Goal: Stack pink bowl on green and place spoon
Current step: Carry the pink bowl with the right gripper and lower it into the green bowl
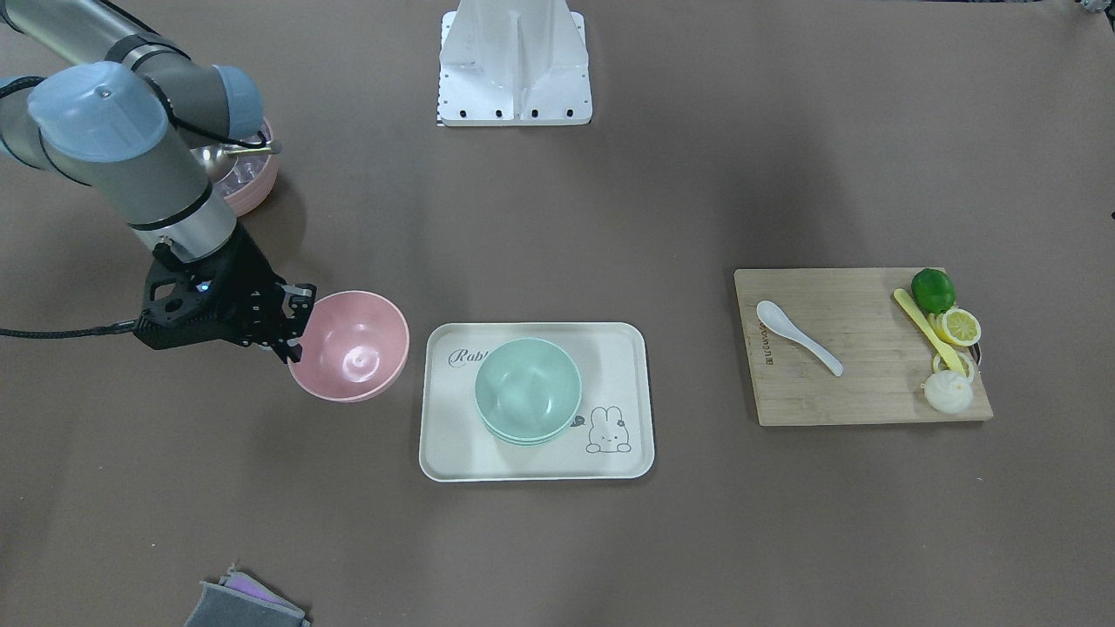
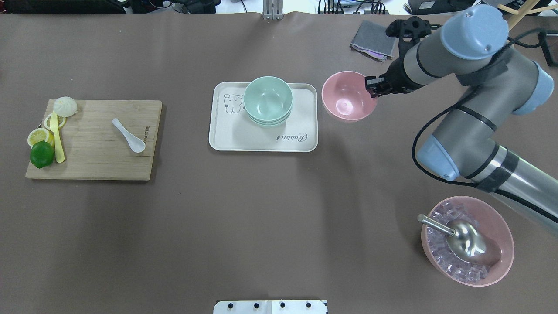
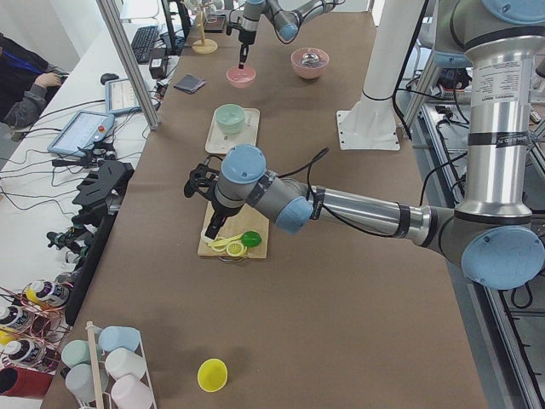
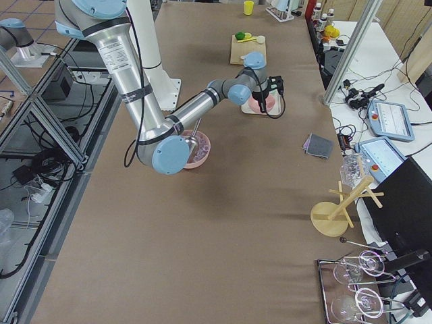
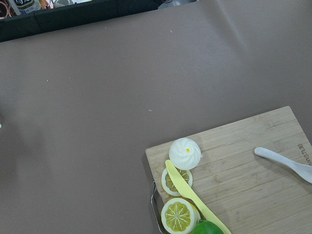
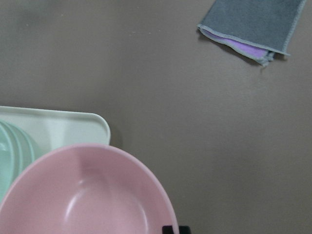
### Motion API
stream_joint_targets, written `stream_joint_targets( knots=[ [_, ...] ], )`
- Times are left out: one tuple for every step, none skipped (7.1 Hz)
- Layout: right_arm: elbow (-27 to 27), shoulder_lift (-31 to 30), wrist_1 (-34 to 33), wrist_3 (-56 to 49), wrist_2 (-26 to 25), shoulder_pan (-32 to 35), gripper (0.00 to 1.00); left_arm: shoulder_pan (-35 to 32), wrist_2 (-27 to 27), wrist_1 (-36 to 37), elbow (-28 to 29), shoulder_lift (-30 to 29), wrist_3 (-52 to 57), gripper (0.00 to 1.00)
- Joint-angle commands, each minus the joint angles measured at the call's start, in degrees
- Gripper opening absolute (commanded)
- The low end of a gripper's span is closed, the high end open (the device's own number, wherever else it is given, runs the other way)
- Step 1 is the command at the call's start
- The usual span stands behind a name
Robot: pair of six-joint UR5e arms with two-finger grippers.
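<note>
The robot's right gripper will release the pink bowl, now hanging tilted well above the table, inside the top green bowl on the cream tray (image 1: pixel 529 390) (image 6: pixel 4 161).
The pink bowl (image 1: pixel 353 347) hangs tilted well above the table, beside the cream tray (image 1: pixel 453 461). My right gripper (image 1: pixel 292 326) is shut on its rim; it also shows in the overhead view (image 2: pixel 372 87). A stack of green bowls (image 2: pixel 267 99) stands on the tray (image 2: pixel 226 144). The white spoon (image 2: pixel 128 135) lies on the wooden cutting board (image 2: pixel 96 161). My left gripper (image 3: pixel 198 181) shows only in the exterior left view, hovering over the board's end; I cannot tell whether it is open or shut. The left wrist view shows the spoon (image 5: pixel 285 161) below it.
A lime (image 2: pixel 42 154), lemon slices, a yellow knife (image 2: pixel 56 139) and a white bun (image 2: pixel 65 106) sit on the board's end. A pink bowl of ice with a metal scoop (image 2: pixel 466 244) stands near my right arm's base. A grey cloth (image 2: pixel 370 41) lies beyond the pink bowl.
</note>
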Motion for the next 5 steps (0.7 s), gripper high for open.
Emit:
stream_joint_targets(
  knots=[
    [-2.1,9.7,-8.5,6.8,-3.5,-3.3,0.0,0.0,0.0,0.0,0.2,-0.1,0.0,0.98],
    [-5.8,13.6,-8.7,10.2,-3.9,-4.0,0.0,0.0,0.0,0.0,0.1,-0.1,0.0,0.98],
    [-11.2,17.9,-8.6,12.8,-5.7,-5.3,0.0,0.0,0.0,0.0,0.1,0.0,0.0,0.98],
    [-16.1,21.2,-8.2,16.3,-9.1,-7.3,0.0,0.0,-0.1,-0.1,0.0,0.1,0.0,0.98],
    [-18.1,22.9,-7.9,17.5,-10.3,-8.1,0.0,0.0,-0.1,-0.1,0.0,0.1,0.0,0.98]
  ],
)
